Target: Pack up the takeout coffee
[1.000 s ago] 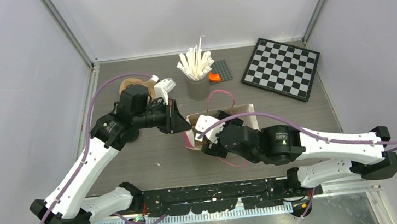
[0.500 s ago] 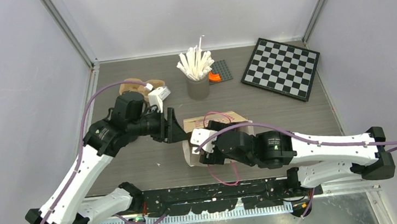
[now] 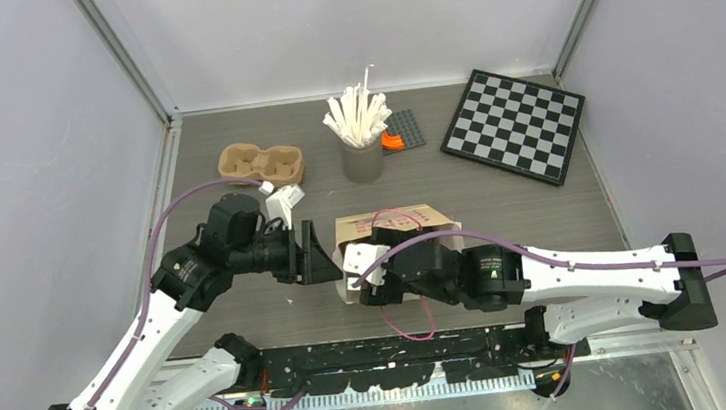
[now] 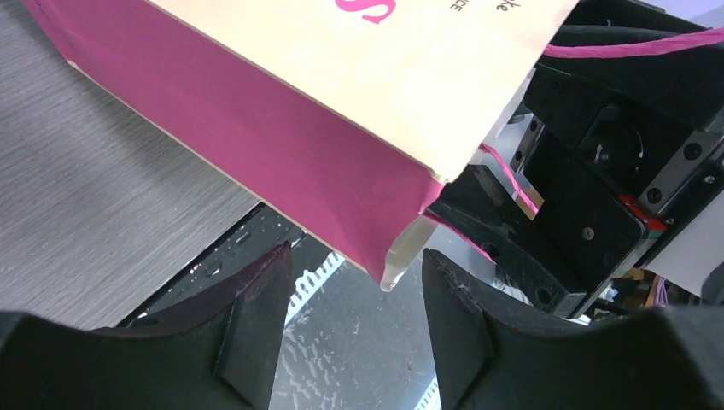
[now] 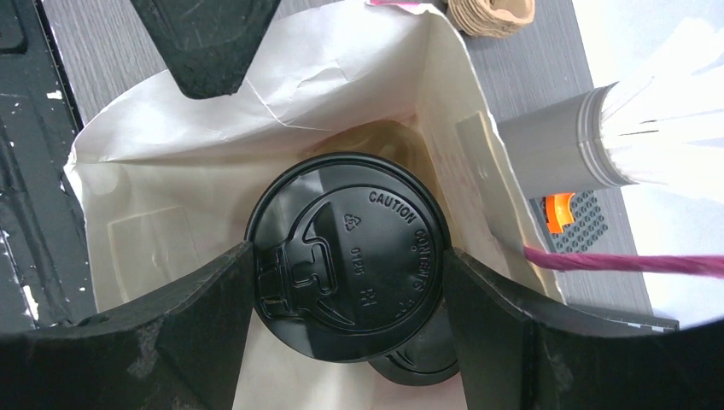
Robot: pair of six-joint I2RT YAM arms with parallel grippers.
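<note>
The coffee cup in the robot's right gripper overlaps the lid of the second cup, so the left gripper should pinch the paper bag's pink corner [image 4: 376,259] and hold the bag steady.
My right gripper [image 5: 348,258] reaches into the mouth of a tan and pink paper bag [image 5: 171,171] and is shut on a coffee cup with a round black lid [image 5: 359,222]. The second cup's black lid [image 5: 418,363] shows partly underneath it, deeper in the bag. In the top view the bag [image 3: 396,224] leans toward the near left, with my right gripper [image 3: 358,278] at its mouth. My left gripper [image 3: 319,259] is open at the bag's left side. In the left wrist view the bag's lower pink corner [image 4: 376,231] hangs just in front of its open fingers [image 4: 256,307], not touching them.
A tan pulp tray [image 3: 260,162] sits at the back left. A grey cup of white sticks [image 3: 363,160] stands behind the bag, next to a small grey plate with an orange piece [image 3: 400,133]. A checkerboard [image 3: 514,125] lies at the back right.
My left arm has drawn away from the pulp tray toward the near side and come to the bag's left. The bag and my right gripper have shifted left and nearer, and the bag tilted.
</note>
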